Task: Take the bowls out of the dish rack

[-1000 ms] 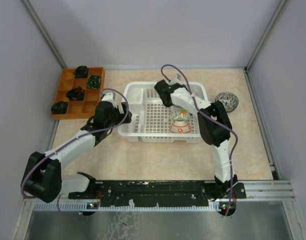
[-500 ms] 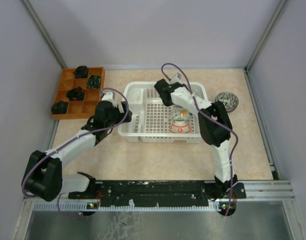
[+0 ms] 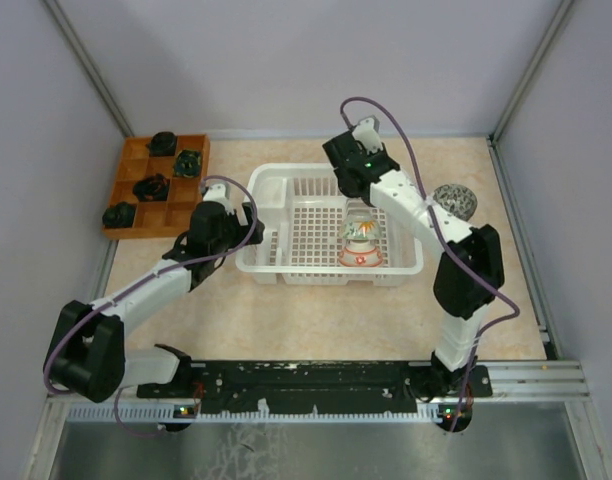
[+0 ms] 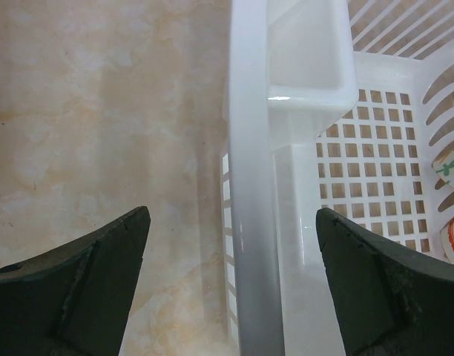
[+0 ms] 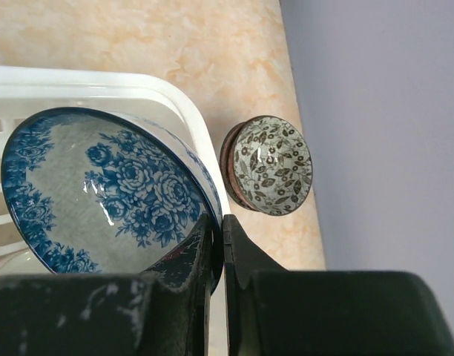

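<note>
I should use my right gripper to set the blue-and-white bowl down and release it inside the dark speckled bowl (image 3: pixel 453 201) (image 5: pixel 272 165), stacked there beside the white dish rack.
The white dish rack (image 3: pixel 286 172) stands mid-table. My right gripper (image 3: pixel 357 208) is shut on the rim of a blue-and-white bowl (image 3: pixel 360 232) and holds it tilted above the rack's right part. In the right wrist view my right gripper (image 5: pixel 221 219) pinches this bowl (image 5: pixel 101 185) over the rack rim (image 5: pixel 138 81). A white bowl with red-orange marks (image 3: pixel 360 256) sits in the rack below it. A dark speckled bowl (image 3: pixel 453 202) lies on the table right of the rack, also in the right wrist view (image 5: pixel 270 165). My left gripper (image 4: pixel 233 222) is open, astride the rack's left wall (image 4: pixel 249 148).
A brown wooden compartmented tray (image 3: pixel 126 190) with several dark lumps sits at the back left. The enclosure walls stand close on the left, the back and the right. The speckled bowl lies near the right wall.
My right arm has swung its elbow out to the right and risen, lifting the blue-and-white bowl higher over the rack. The left arm has not moved.
</note>
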Tool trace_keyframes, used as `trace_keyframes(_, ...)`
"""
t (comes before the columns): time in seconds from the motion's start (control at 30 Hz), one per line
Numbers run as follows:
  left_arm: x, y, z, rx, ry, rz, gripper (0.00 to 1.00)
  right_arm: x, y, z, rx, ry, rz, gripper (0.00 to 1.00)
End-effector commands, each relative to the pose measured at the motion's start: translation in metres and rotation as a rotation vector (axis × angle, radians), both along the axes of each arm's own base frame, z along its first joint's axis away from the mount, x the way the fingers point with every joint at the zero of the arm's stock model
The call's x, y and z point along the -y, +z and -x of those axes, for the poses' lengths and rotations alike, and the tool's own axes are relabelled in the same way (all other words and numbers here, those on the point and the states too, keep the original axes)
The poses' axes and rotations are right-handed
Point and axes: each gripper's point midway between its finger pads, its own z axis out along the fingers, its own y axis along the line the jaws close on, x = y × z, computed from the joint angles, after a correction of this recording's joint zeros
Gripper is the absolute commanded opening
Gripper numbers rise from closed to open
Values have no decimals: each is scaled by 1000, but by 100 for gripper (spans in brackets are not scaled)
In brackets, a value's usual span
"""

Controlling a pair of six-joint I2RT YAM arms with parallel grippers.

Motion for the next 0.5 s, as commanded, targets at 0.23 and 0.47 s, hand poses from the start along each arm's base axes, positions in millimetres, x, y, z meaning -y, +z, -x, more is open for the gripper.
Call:
trace_keyframes(0.23,-3,-22,10,-78,-15,-30,99,-9,48,-8,108,131,-353,0)
trace_keyframes(0.47,0,-17,10,-71,-26,-18,99,8,50,-11,88,169,-571,0)
